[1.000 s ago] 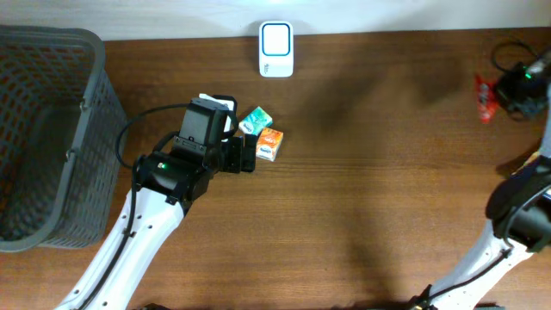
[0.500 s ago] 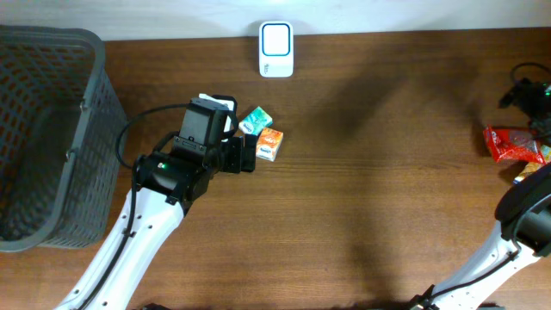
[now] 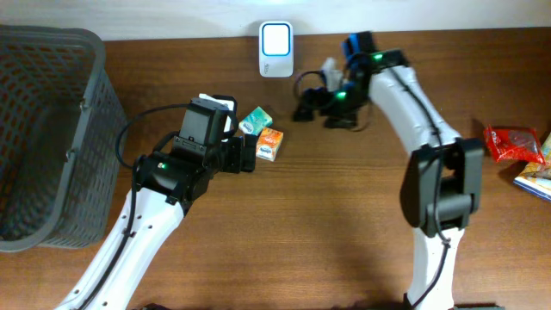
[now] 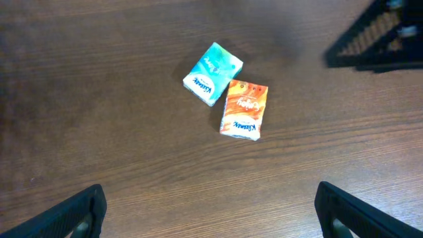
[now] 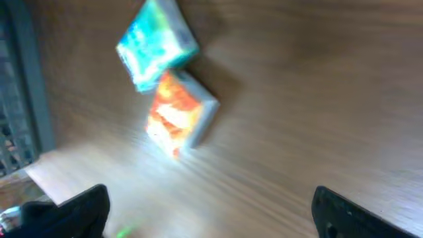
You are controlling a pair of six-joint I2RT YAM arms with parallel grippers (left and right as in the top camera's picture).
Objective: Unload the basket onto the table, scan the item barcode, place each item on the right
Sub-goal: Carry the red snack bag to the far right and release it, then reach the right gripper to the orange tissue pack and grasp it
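My right gripper is to move next to the orange pack beside the teal pack and close on the orange pack's middle point(image 3: 269, 145) point(image 5: 178, 118).
Two small tissue packs lie side by side on the wooden table: a teal pack point(image 3: 255, 120) point(image 4: 213, 73) point(image 5: 156, 45) and an orange pack point(image 3: 269, 144) point(image 4: 244, 110) point(image 5: 180, 112). A white barcode scanner point(image 3: 275, 49) stands at the back edge. My left gripper point(image 3: 248, 153) point(image 4: 211, 218) hovers just left of the orange pack, open and empty. Right of the packs and below the scanner, my right gripper point(image 3: 312, 110) point(image 5: 215, 211) is also open and empty, facing the packs; its view is motion-blurred.
A grey mesh basket point(image 3: 47, 129) point(image 5: 26, 86) fills the left side. A red snack pack point(image 3: 515, 145) and a blue-edged item point(image 3: 535, 182) lie at the far right edge. The right arm point(image 3: 422, 129) stretches across the table's middle right.
The right gripper let go of the red snack pack at the far right, opened, and swung left to the middle back of the table. The left arm has not moved.
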